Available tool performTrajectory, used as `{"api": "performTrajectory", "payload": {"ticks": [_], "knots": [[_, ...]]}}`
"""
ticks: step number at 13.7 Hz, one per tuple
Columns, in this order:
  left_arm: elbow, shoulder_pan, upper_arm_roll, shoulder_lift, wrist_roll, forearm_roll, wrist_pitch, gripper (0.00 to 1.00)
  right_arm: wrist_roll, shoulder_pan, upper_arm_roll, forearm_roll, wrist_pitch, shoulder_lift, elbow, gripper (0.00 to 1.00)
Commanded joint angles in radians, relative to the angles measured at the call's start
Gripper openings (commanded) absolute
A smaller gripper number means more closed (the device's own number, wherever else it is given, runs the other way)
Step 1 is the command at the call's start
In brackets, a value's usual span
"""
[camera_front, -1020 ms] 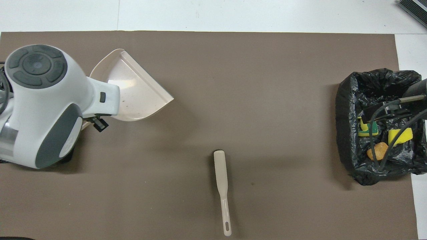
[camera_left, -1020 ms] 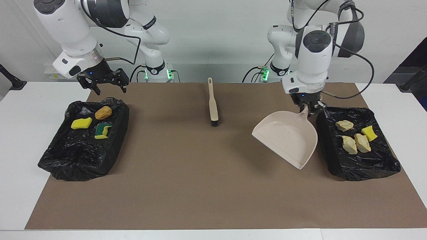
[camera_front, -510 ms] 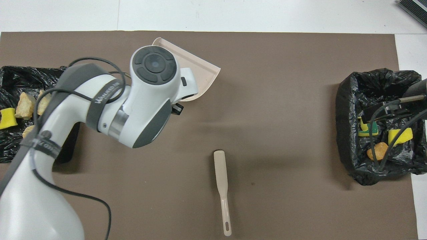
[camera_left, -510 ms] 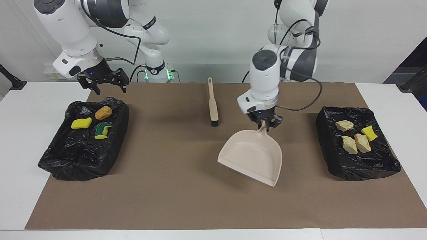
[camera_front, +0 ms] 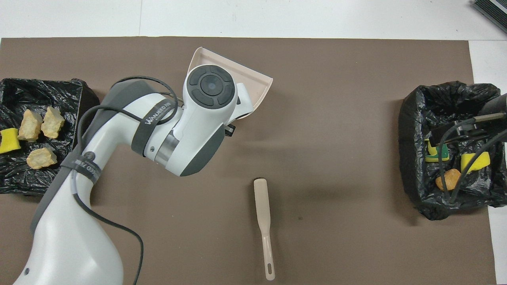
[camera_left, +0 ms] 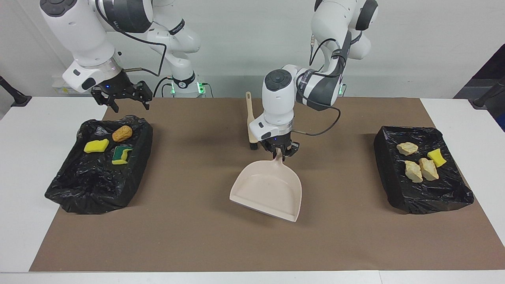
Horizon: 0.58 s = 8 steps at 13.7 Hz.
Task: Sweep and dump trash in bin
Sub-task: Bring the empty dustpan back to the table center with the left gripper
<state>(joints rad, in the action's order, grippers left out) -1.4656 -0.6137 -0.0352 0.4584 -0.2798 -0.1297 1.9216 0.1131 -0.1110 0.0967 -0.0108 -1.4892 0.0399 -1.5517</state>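
Observation:
I should release the beige dustpan with my left gripper on the brown mat (camera_front: 254,107) just beyond the beige brush.
My left gripper (camera_left: 281,152) is shut on the handle of the beige dustpan (camera_left: 268,189), which it holds tilted low over the middle of the brown mat; the pan's edge shows in the overhead view (camera_front: 253,81). All the trash lies in two black-lined bins. The bin (camera_left: 394,189) at the left arm's end holds three tan bread pieces (camera_left: 413,171) and a yellow sponge (camera_left: 436,157). The bin (camera_left: 79,197) at the right arm's end holds a yellow sponge (camera_left: 96,146), a green-backed sponge (camera_left: 121,154) and a golden bread piece (camera_left: 122,133). My right gripper (camera_left: 125,100) waits open over that bin's robot-side edge.
The beige brush (camera_left: 251,122) lies on the mat (camera_left: 197,236) near the robots, beside the left gripper; it also shows in the overhead view (camera_front: 263,221). White table borders the mat at both ends.
My left arm has swung the dustpan from beside the bin at its own end to over the middle of the mat. The right arm has not moved.

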Motion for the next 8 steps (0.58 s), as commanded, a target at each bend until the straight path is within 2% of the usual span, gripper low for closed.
{"api": "performTrajectory", "payload": {"ticks": [1, 3, 8], "knots": [[0.14, -0.018, 0.021, 0.138, -0.091, 0.022, -0.001, 0.0, -0.012, -0.01, 0.006, 0.021, 0.021, 0.012, 0.024, 1.0], [0.143, -0.027, 0.018, 0.16, -0.171, 0.028, 0.007, 0.0, -0.012, -0.01, 0.006, 0.021, 0.021, 0.012, 0.024, 1.0], [0.11, -0.034, 0.02, 0.158, -0.176, 0.134, 0.004, 0.0, -0.012, -0.009, 0.006, 0.021, 0.021, 0.012, 0.024, 1.0]]}}
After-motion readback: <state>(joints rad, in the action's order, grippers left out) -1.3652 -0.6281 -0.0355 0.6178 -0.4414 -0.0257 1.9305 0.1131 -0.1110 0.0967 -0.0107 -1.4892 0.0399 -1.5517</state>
